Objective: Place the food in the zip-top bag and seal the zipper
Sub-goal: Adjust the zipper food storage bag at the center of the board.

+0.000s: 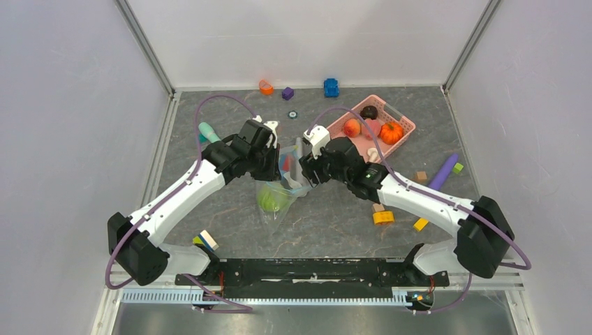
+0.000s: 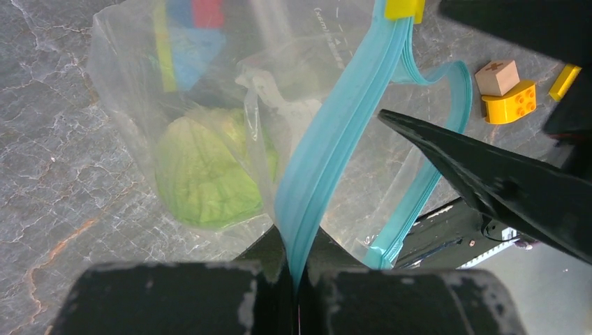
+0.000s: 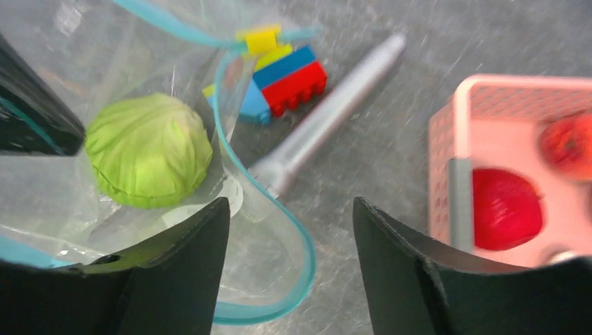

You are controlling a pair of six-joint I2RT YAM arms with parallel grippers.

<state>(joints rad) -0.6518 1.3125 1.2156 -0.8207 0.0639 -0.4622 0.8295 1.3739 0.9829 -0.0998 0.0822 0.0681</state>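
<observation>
The teal zipper sits deep in my left gripper and the bag's opening is narrow; next I take the zipper shallower (image 2: 297, 213) and spread the bag's opening.
The clear zip-top bag (image 1: 280, 199) lies at the table's middle with its mouth lifted. A green ball (image 1: 271, 198) of food sits inside it. My left gripper (image 2: 297, 279) is shut on the teal zipper (image 2: 328, 153) and holds that edge up. My right gripper (image 3: 290, 202) stands open just over the other mouth edge, and the zipper's loop (image 3: 301, 241) curves between its fingers without touching them. More food lies in the pink basket (image 1: 393, 113): a peach (image 1: 352, 128), an orange pumpkin (image 1: 391, 132), a dark brown piece (image 1: 368, 112) and a red piece (image 3: 506, 209).
Coloured blocks (image 3: 293, 73) and a silver pen (image 3: 328, 118) lie under and beside the bag. A yellow block (image 1: 382, 217), a purple pen (image 1: 442, 172) and a mint-green stick (image 1: 209, 132) lie around it. Small blocks (image 1: 331, 87) sit by the back wall.
</observation>
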